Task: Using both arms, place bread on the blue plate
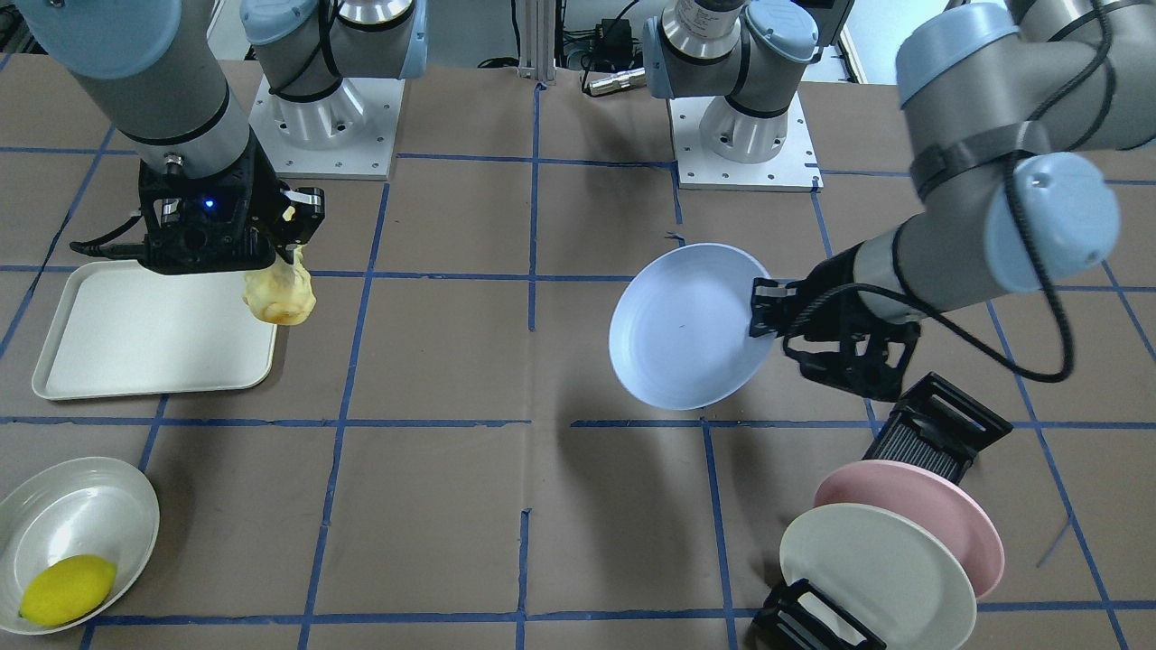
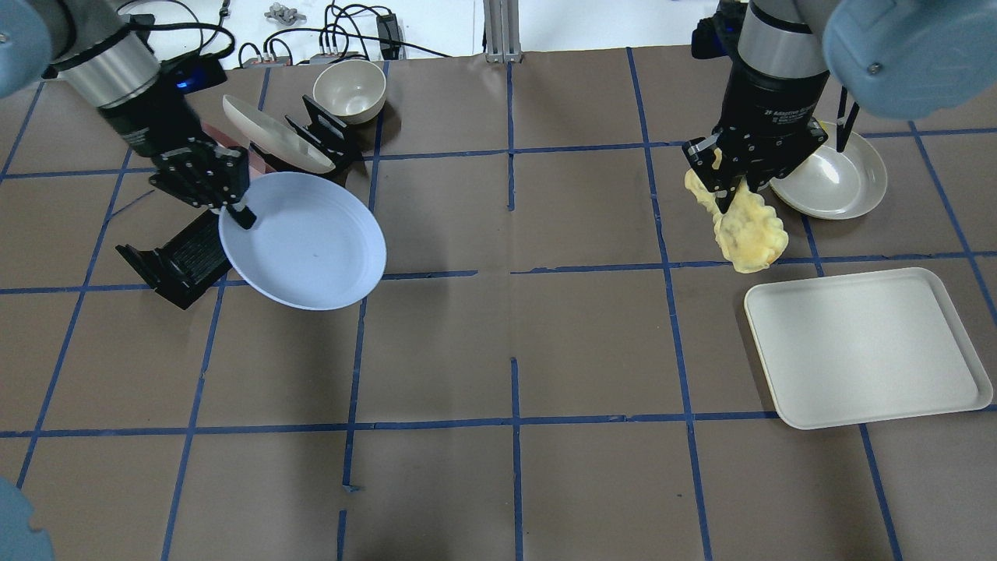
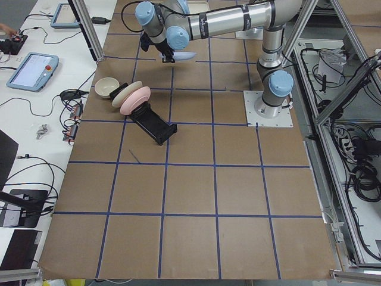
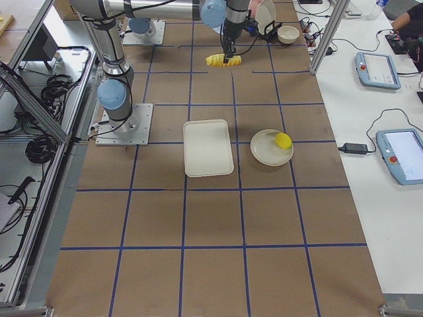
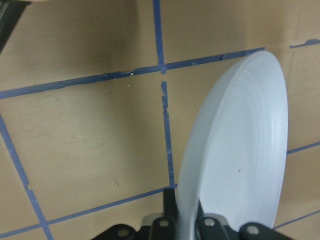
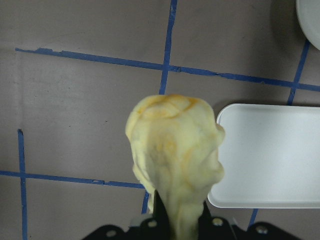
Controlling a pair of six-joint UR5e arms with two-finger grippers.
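Next, my left gripper sets down and lets go of the blue plate on the table (image 1: 517, 410) (image 5: 300, 54) between the cream-white tray and the black dish rack.
My left gripper (image 2: 240, 214) is shut on the rim of the blue plate (image 2: 304, 240) and holds it in the air, tilted, next to the black dish rack; the gripper (image 1: 757, 318) and plate (image 1: 688, 325) also show in the front view, and the plate takes up the right part of the left wrist view (image 5: 240, 150). My right gripper (image 2: 728, 185) is shut on one end of the pale-yellow bread (image 2: 749, 232), which hangs down above the table by the tray's corner. The bread also shows in the front view (image 1: 280, 291) and in the right wrist view (image 6: 175, 150).
A cream-white tray (image 2: 861, 347) lies on the right. A shallow bowl (image 2: 833, 181) sits behind the right gripper; it holds a lemon (image 1: 68, 589). A black dish rack (image 2: 183, 257) holds a pink plate (image 1: 930, 519) and a cream plate (image 1: 871, 573). A small bowl (image 2: 349, 89) stands beyond.
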